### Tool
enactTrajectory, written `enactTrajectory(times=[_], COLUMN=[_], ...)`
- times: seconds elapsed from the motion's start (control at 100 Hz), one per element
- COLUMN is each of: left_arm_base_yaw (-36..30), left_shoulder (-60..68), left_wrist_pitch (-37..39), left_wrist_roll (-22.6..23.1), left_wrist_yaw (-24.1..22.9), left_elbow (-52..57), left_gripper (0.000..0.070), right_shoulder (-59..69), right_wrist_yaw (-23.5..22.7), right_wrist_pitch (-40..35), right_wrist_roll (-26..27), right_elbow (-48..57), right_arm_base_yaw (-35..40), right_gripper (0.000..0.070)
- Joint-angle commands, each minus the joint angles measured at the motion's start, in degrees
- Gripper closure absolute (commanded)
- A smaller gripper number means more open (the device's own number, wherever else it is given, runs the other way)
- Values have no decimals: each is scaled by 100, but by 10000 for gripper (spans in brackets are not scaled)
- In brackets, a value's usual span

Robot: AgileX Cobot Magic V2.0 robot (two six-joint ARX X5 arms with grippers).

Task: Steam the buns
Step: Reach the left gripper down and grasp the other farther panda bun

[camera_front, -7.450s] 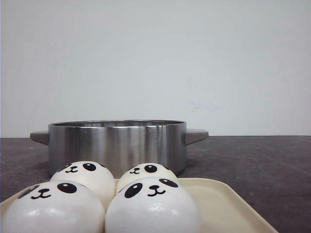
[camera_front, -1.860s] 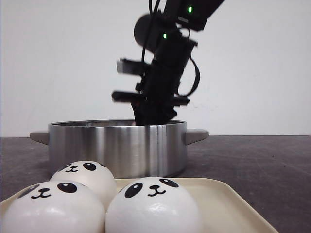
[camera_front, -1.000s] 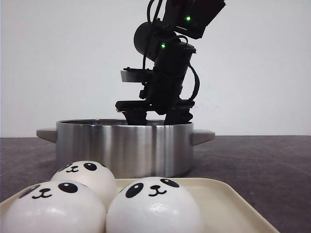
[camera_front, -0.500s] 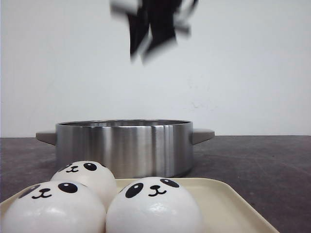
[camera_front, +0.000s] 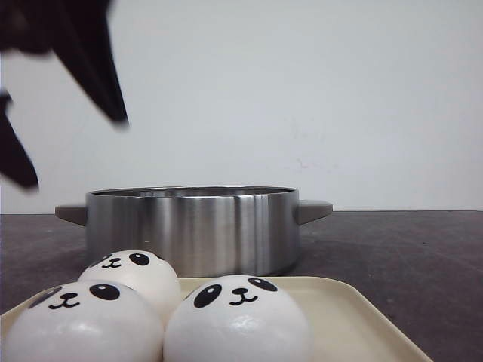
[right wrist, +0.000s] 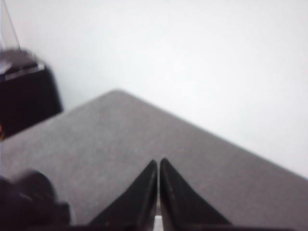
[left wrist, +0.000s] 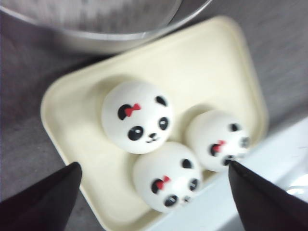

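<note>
The sides of the white panda-faced bun (camera_front: 133, 277) (left wrist: 137, 117) at the back of the tray, nearest the steel pot, will be gripped by my left gripper.
Three white panda-faced buns (camera_front: 238, 320) (camera_front: 79, 324) (camera_front: 132, 271) sit on a cream tray (camera_front: 355, 317) at the near edge, in front of a steel pot (camera_front: 192, 226). In the left wrist view the same buns (left wrist: 137, 118) (left wrist: 216, 139) (left wrist: 166, 183) show red bows. My left gripper (camera_front: 72, 147) hangs blurred at the upper left, above the tray. It is open (left wrist: 154, 166), its fingers wide apart and empty. My right gripper (right wrist: 159, 161) is shut and empty over bare table. The pot's inside is hidden.
The pot has flat handles on both sides and stands right behind the tray (left wrist: 72, 110). A black box (right wrist: 26, 96) stands at the table's edge in the right wrist view. Dark grey table (camera_front: 407, 249) stretches to the right of the pot.
The left gripper has lifted out of the pot and swung left and nearer, over the tray. The tray holds one bun fewer than at the start. The pot sits slightly further right.
</note>
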Motion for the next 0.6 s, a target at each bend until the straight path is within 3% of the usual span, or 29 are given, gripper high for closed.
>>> enactTrajectory(times=[0.0, 0.26, 0.44, 0.52, 0.59], left_arm_base_yaw=[-160, -363, -367, -367, -367], left_shoulder=[376, 1478, 1875, 2011, 2070], left_wrist_pitch=[144, 737, 953, 898, 809], left_wrist_roll=[-66, -142, -216, -251, -247], left_wrist_yaw=[-197, -437, -479, -481, -487], left_elbow=[72, 72, 72, 72, 72], left_gripper=[103, 104, 125, 227, 374], right_shoulder=[-96, -678, -778, -778, -769], right_wrist_yaw=[186, 662, 699, 699, 699], right_wrist_pitch=[-70, -568, -896, -999, -1038], right_wrist_roll=[-61, -35, -15, -11, 9], right_elbow=[103, 103, 103, 103, 101], right_arm_base_yaw=[94, 103, 101, 101, 101], right_gripper=[700, 700, 700, 700, 700])
